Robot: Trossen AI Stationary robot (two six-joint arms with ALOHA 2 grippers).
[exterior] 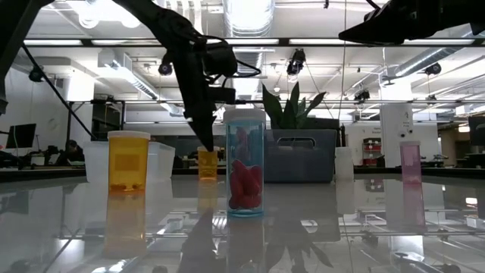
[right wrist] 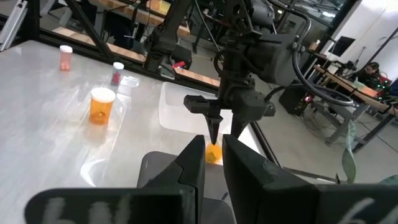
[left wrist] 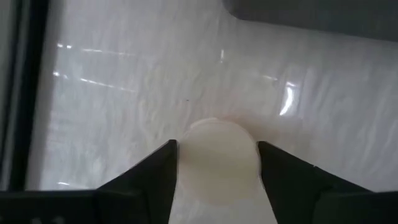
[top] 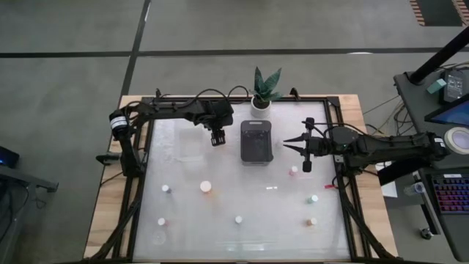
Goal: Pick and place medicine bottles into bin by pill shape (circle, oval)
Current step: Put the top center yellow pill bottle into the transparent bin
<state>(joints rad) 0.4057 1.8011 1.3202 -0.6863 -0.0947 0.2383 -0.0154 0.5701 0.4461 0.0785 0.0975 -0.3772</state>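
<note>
I have just the ends of my left gripper's fingers pinching the orange bottle's white cap, so I need to open, move down and grip the bottle lower (exterior: 210,165) before carrying it.
My left gripper (top: 218,138) stands just left of the dark bin (top: 256,141) and is shut on a small orange bottle with a white cap (left wrist: 217,158). The bottle also shows in the low view (exterior: 207,164) and in the right wrist view (right wrist: 212,153). My right gripper (top: 286,141) hovers just right of the dark bin, its fingers (right wrist: 214,162) level, a narrow gap apart and empty. Several other bottles stand upright on the table: a wide orange one (top: 206,187), a pinkish one (top: 294,169), a greenish one (top: 314,198) and one holding red pills (exterior: 245,163). My left gripper pinches the bottle's white cap (left wrist: 217,149) between its two fingers, one on each side. The fingers come from above, pointing down. The orange body (right wrist: 212,153) stands upright below the fingertips; whether its base is on the table or lifted, I cannot tell.
A clear tray (right wrist: 183,109) lies left of the dark bin. A potted green plant (top: 264,92) stands at the far edge behind the bin. More bottles stand near the front edge (top: 161,221) (top: 238,218) (top: 311,221). A black frame runs along the table's sides.
</note>
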